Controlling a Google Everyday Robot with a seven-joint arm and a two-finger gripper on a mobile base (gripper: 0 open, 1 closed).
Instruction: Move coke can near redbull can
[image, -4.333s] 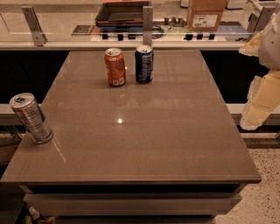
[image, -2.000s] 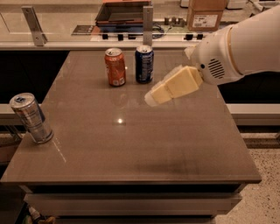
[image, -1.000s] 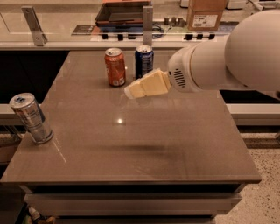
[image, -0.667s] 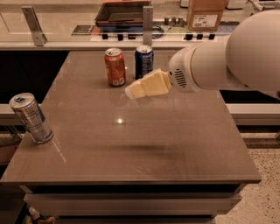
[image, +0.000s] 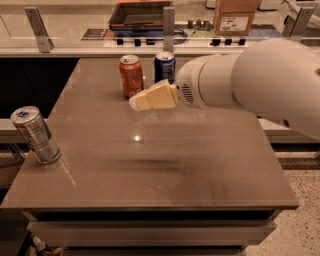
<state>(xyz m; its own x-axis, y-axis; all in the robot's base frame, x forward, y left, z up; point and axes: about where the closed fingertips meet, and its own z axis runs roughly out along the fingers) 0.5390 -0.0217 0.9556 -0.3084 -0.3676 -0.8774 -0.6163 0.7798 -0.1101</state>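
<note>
The middle of the coke can (image: 131, 78), beside the dark blue can, is the next place my gripper should go to, and it should close there.
The coke can (image: 131, 75), orange-red with a silver top, stands upright at the far middle of the brown table (image: 165, 165). The redbull can (image: 35, 135), slim and silver with blue panels, stands tilted-looking near the table's left front edge. My gripper (image: 137, 103) is the cream-coloured tip of a large white arm (image: 260, 85) reaching in from the right. It hovers above the table just in front of and slightly right of the coke can, apart from it.
A dark blue can (image: 164, 68) stands right next to the coke can, partly behind my arm. A counter with a dark tray (image: 140, 12) and a cardboard box (image: 234, 16) runs behind the table. Metal posts (image: 169, 27) stand at the far edge.
My arm has swung in from the right and moved leftward, bringing the gripper from the far right edge of the view to just in front of the coke can. The cans have not moved.
</note>
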